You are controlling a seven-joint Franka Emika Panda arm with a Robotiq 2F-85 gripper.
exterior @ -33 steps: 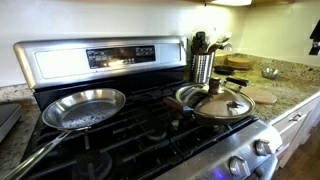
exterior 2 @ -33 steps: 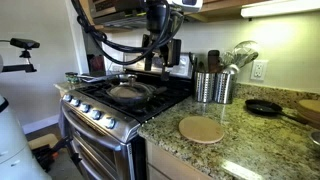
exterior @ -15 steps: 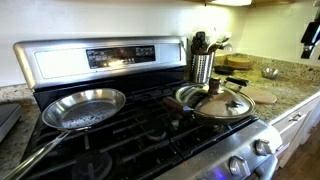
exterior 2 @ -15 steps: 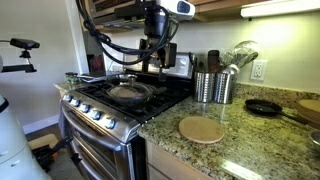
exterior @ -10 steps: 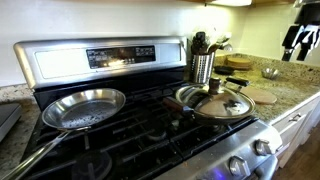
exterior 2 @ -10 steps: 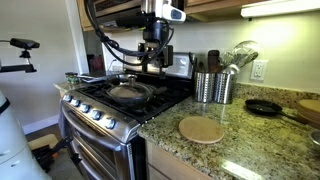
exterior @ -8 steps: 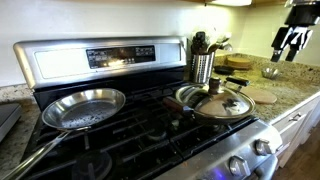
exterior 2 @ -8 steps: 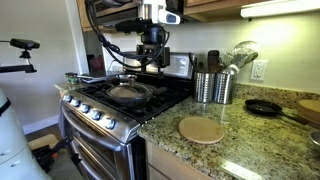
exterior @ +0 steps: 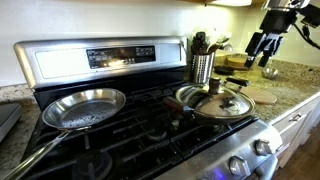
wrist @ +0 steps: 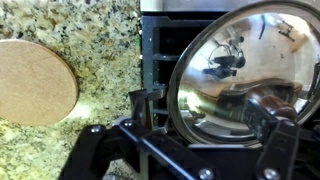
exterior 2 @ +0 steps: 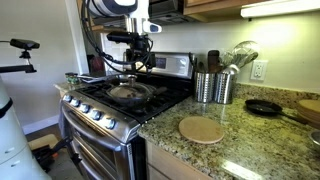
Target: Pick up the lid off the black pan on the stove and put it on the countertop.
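Observation:
The dark knob [exterior: 214, 86] [wrist: 270, 103] of the silver lid gives the fingers a hold, so my gripper needs to go there next and close on it.
The shiny silver lid [exterior: 224, 104] with a dark knob covers the black pan [exterior: 186, 103] on the right front burner of the stove [exterior: 100, 57]. In the wrist view the lid [wrist: 245, 70] fills the right half. It also shows in an exterior view [exterior 2: 128, 92]. My gripper [exterior: 262, 48] hangs open and empty in the air, above and to one side of the lid. It also shows in an exterior view [exterior 2: 137, 57] and the wrist view [wrist: 215, 125]. The speckled granite countertop [exterior 2: 245, 140] lies beside the stove [exterior 2: 100, 112].
A lidless silver frying pan [exterior: 83, 108] sits on the stove's left rear burner. A metal utensil holder [exterior 2: 212, 86], a round wooden trivet [exterior 2: 202, 129] and a small black skillet [exterior 2: 263, 107] stand on the countertop. The trivet also shows in the wrist view [wrist: 30, 80].
My gripper has travelled from over the countertop toward the stove and now hangs nearer the lidded pan. The lid and the pans have not moved.

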